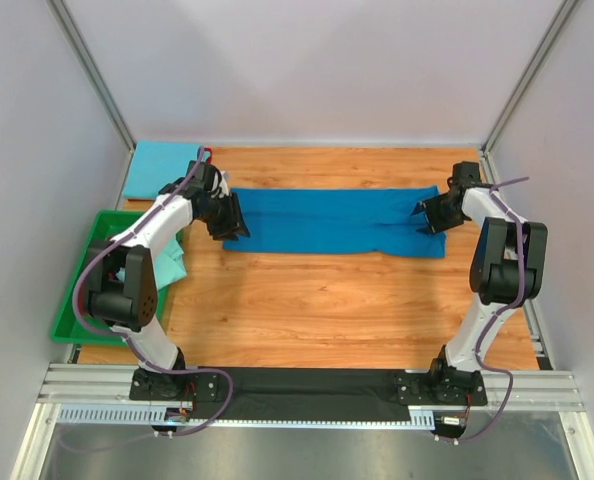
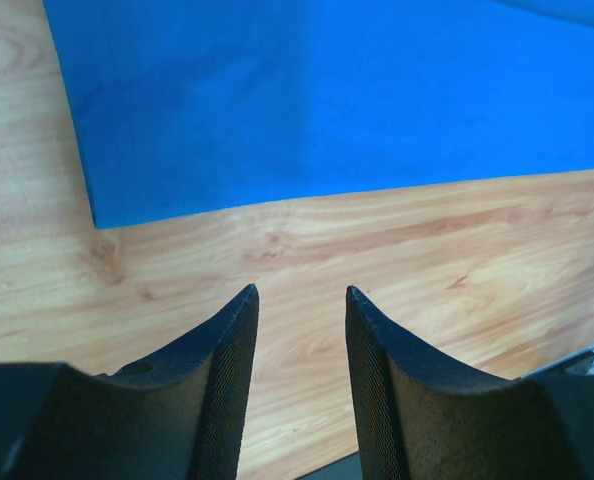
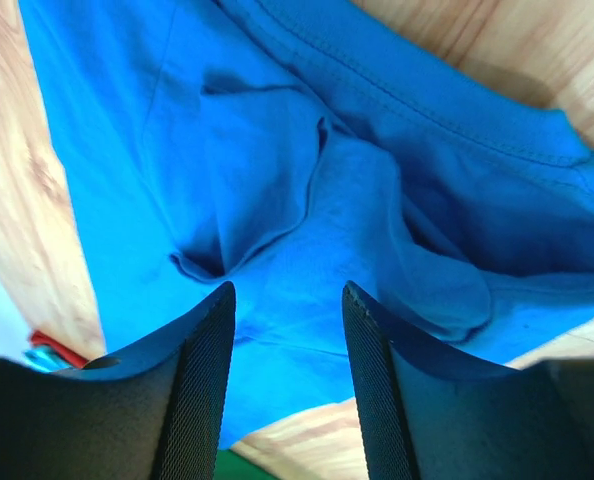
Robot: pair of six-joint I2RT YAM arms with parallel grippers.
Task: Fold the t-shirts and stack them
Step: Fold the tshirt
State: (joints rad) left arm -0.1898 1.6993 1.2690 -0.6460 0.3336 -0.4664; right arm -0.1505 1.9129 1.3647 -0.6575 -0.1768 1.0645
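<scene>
The royal blue t-shirt's upper layer lies rumpled short of the far edge of the t-shirt's strip, so the robot's right gripper will pinch the rumpled fold (image 3: 282,236) and pull it to that edge.
A royal blue t-shirt (image 1: 337,220) lies folded into a long strip across the far half of the wooden table. My left gripper (image 1: 235,228) is open and empty at the strip's left end; in the left wrist view its gripper (image 2: 302,292) hovers over bare wood just off the shirt's edge (image 2: 327,100). My right gripper (image 1: 424,218) is open over the right end; in the right wrist view its gripper (image 3: 287,290) is above rumpled blue cloth (image 3: 307,180). A sky blue shirt (image 1: 162,168) lies folded at the far left. A pale aqua shirt (image 1: 169,262) lies in the tray.
A green plastic tray (image 1: 82,265) sits at the table's left edge beside the left arm. White walls enclose the table on three sides. Bare wood (image 1: 327,310) spans the near half of the table. A black strip (image 1: 307,385) runs between the arm bases.
</scene>
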